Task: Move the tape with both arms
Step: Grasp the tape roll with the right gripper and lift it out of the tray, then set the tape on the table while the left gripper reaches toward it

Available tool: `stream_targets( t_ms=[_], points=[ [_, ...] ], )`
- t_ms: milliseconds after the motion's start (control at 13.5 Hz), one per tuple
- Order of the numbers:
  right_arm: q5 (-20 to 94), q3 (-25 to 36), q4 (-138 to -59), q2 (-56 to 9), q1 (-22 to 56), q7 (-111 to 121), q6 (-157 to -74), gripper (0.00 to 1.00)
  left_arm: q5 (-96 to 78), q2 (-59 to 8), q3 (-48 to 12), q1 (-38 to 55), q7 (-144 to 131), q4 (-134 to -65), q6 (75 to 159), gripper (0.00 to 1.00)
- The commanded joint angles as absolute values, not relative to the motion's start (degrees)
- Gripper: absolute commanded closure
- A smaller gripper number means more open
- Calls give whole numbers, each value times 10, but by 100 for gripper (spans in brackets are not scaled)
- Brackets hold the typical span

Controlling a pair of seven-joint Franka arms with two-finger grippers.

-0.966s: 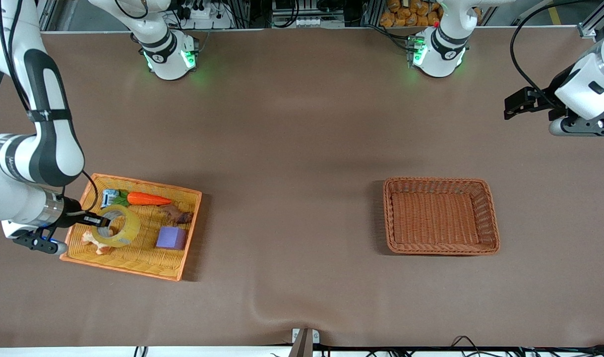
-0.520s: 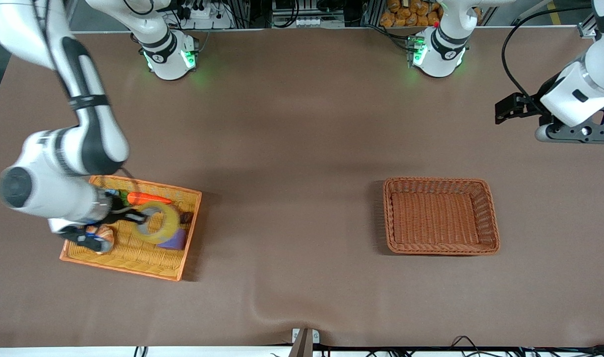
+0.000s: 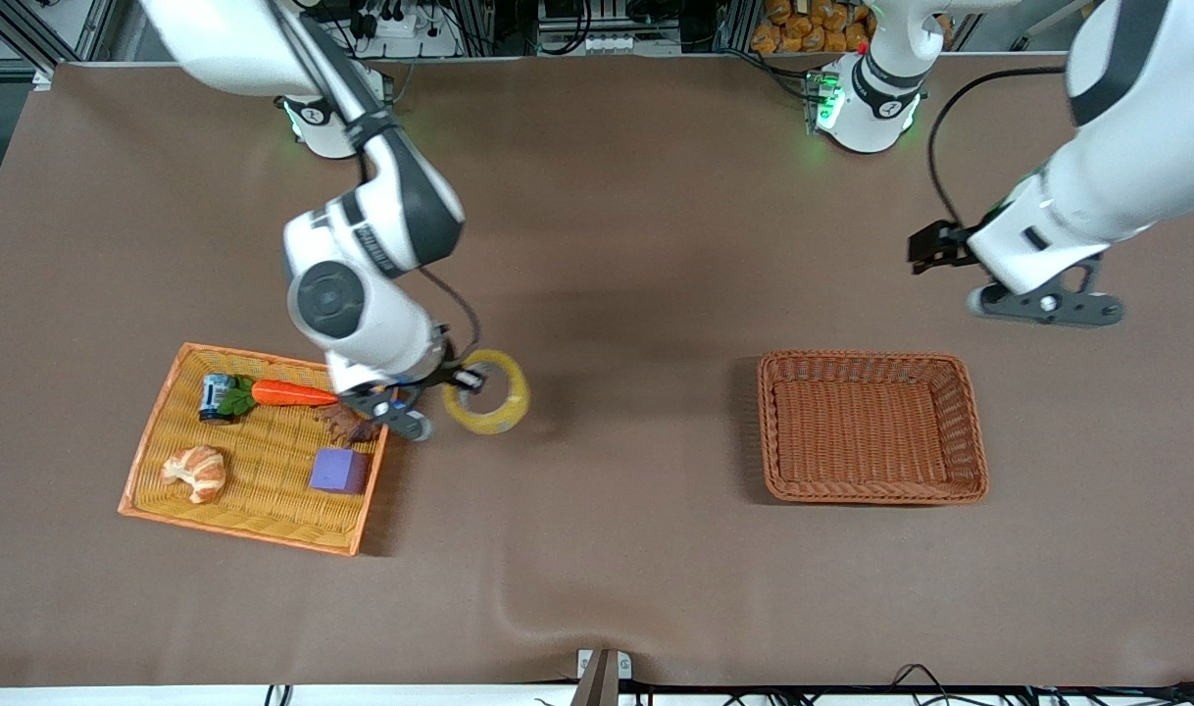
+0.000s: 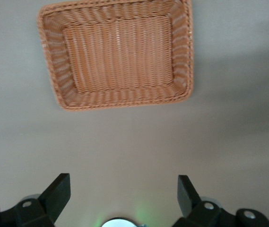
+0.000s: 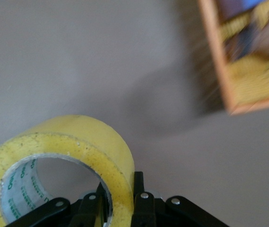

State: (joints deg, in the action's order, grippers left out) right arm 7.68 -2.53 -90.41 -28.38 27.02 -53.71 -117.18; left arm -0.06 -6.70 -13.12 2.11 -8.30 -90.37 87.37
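Observation:
I should let go of the tape, which now hangs above the bare table, with my right gripper on the bare tabletop (image 3: 600, 378) between the orange basket and the brown wicker basket.
The tape (image 3: 489, 396), a yellowish ring with a pale core, hangs above the bare table just past the orange basket's (image 3: 247, 526) edge, toward the left arm's end. My right gripper (image 3: 467, 378) is shut on its wall, one finger inside the hole and one outside; the right wrist view shows the tape (image 5: 80, 149) pinched this way in the right gripper (image 5: 120, 201). My left gripper (image 3: 926, 247) stands open and holds nothing, over the table above the brown wicker basket (image 3: 871, 497). In the left wrist view the left gripper (image 4: 123, 191) is wide apart, with the wicker basket (image 4: 54, 80) below.
The orange basket holds a carrot (image 3: 293, 394), a croissant (image 3: 195, 472), a purple cube (image 3: 339, 471), a small can (image 3: 215, 394) and a brown item (image 3: 350, 425). Its corner (image 5: 218, 61) shows in the right wrist view. Bare brown tabletop lies between the two baskets.
The right arm has lifted the tape out of the orange basket and carried it toward the table's middle. The left arm has swung inward toward the wicker basket, still open.

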Motion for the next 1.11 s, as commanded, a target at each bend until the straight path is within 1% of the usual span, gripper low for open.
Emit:
stream_targets(
  t_ms=[0, 149, 297, 446, 669, 743, 817, 891, 966, 1040],
  points=[
    [86, -18, -891, -322, 329, -634, -1221, 100, -8, -82, -158, 31, -128, -902, 887, 0],
    [82, -17, -891, -357, 365, -684, -1273, 100, -8, -86, -161, 50, -145, -914, 903, 0],
    [78, -16, -891, -387, 394, -726, -1327, 100, -8, -84, -163, 64, -156, -946, 940, 0],
    [75, -15, -893, -389, 402, -734, -1335, 100, -8, -78, -166, 78, -187, -988, 984, 0],
    [75, -14, -896, -406, 404, -735, -1338, 100, 0, -79, -205, 86, -248, -1039, 1044, 0],
    [75, -14, -895, -410, 404, -735, -1338, 93, 0, -78, -210, 86, -264, -1055, 1062, 0],
    [75, -14, -895, -410, 403, -734, -1336, 66, 0, -79, -212, 87, -265, -1068, 1074, 0],
    [75, -13, -895, -408, 403, -736, -1334, 14, 0, -79, -213, 90, -266, -1084, 1092, 0],
    [74, -12, -894, -403, 403, -740, -1332, 0, 0, -79, -214, 94, -277, -1103, 1116, 0],
    [70, -9, -892, -397, 397, -737, -1330, 0, 0, -80, -214, 95, -292, -1116, 1137, 0]
  ],
)
